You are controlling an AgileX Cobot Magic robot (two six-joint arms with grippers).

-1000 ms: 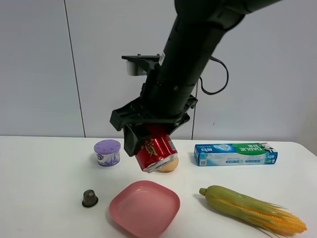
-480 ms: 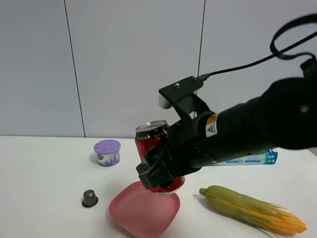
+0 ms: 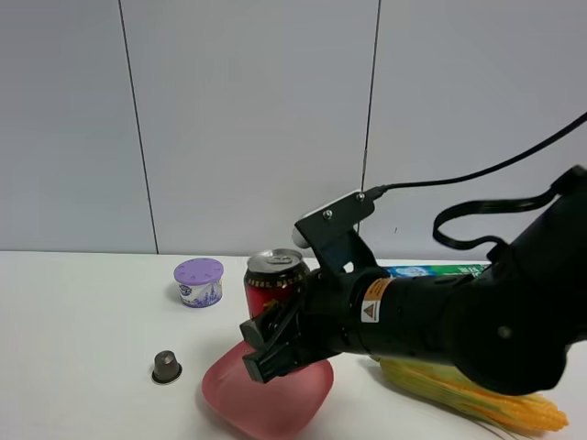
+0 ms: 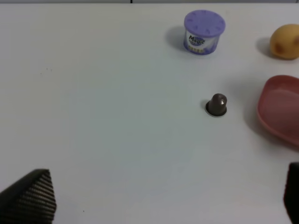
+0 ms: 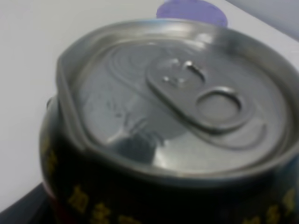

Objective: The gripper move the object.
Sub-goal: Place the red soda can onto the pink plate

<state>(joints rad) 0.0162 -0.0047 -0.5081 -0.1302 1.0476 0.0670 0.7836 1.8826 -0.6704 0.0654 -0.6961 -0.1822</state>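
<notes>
Next, I let go of the red can upright on the middle of the pink plate (image 3: 270, 395) with my right gripper. The can is now still held above the plate.
The red can (image 3: 271, 283) with a silver top stands upright over the back edge of the pink plate (image 3: 275, 403). My right gripper (image 3: 278, 337) is shut on its lower half, so I cannot tell whether the can touches the plate. The right wrist view is filled by the can's silver top (image 5: 177, 107) and black rim band. My left gripper (image 4: 161, 200) is open and empty above the bare table, with only its two black fingertips (image 4: 30, 200) showing; it is out of the exterior view.
A lavender-lidded tub (image 3: 199, 280) stands at the back left, and a small dark capsule (image 3: 166, 366) sits left of the plate. A corn cob (image 3: 495, 403) and a toothpaste box (image 3: 431, 269) are partly hidden behind the right arm. A peach-coloured fruit (image 4: 284, 41) shows in the left wrist view.
My right arm swung down from high above. The can went from tilted to upright and came down lower and slightly left over the pink plate.
</notes>
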